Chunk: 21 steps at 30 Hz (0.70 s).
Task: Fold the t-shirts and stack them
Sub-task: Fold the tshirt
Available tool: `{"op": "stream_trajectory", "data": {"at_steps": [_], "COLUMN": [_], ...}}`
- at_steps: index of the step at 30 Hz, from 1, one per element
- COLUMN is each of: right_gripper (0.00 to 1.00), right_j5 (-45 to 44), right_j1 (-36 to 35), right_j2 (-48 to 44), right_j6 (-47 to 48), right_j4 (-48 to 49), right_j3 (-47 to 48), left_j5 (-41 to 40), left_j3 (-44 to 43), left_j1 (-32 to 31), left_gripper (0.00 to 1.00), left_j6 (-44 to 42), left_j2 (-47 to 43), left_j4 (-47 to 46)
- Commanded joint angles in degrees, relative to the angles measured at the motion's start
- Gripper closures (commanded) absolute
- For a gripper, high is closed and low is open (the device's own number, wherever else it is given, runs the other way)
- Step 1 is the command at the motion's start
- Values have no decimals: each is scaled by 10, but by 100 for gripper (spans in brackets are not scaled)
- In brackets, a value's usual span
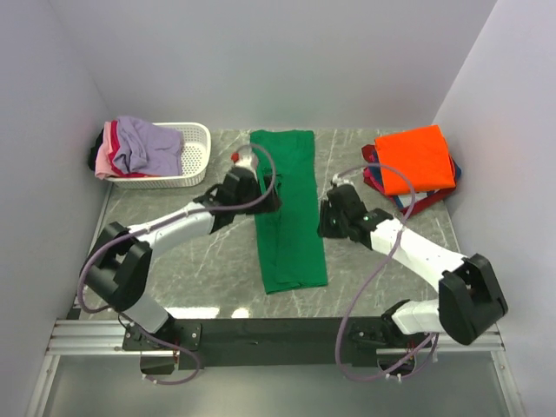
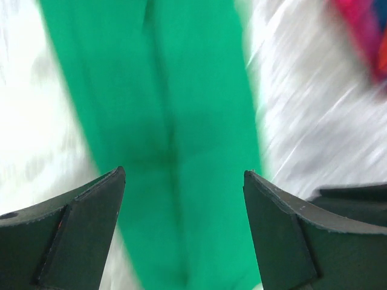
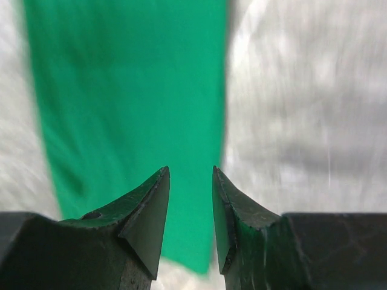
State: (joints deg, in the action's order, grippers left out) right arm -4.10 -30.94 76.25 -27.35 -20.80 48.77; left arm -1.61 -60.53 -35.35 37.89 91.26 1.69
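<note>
The robot's right gripper will next go to the green t-shirt's near hem corner [image 1: 325,283] [image 3: 204,269], the one on the right gripper's side, and close there.
A bright green t-shirt [image 1: 288,208] lies flat on the marble table as a long narrow strip running front to back. My left gripper [image 1: 263,193] hovers over the strip's left edge, open wide with nothing between its fingers; in the left wrist view the green t-shirt [image 2: 163,109] fills the space under the left gripper [image 2: 184,171]. My right gripper [image 1: 329,217] sits just off the strip's right edge. In the right wrist view the right gripper [image 3: 190,168] stands narrowly open and empty above the green t-shirt's [image 3: 127,90] edge.
A folded orange t-shirt [image 1: 419,156] tops a stack of red and navy ones at the back right. A white slotted basket [image 1: 193,162] at the back left holds lavender [image 1: 143,143] and pink shirts. Walls close in on both sides.
</note>
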Motion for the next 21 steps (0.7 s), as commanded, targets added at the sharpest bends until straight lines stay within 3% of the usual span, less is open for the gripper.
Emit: {"op": "stream_trajectory", "data": {"at_steps": [1, 11, 21], "right_gripper": [58, 58, 58], "right_j5": [-17, -12, -7], "right_j1": [-33, -102, -137], "right_j2": [-68, -168, -147], "right_j6": [-45, -140, -186], "right_j4": [-49, -90, -49], "right_j3": [-47, -143, -183], "left_j5": [-46, -45, -72], "left_j3": [86, 206, 213], "left_j1": [-55, -162, -250], "left_gripper": [15, 15, 17], "left_j6": [46, 147, 220], "left_j2": [-45, -184, -145], "left_j4": [80, 165, 181]}}
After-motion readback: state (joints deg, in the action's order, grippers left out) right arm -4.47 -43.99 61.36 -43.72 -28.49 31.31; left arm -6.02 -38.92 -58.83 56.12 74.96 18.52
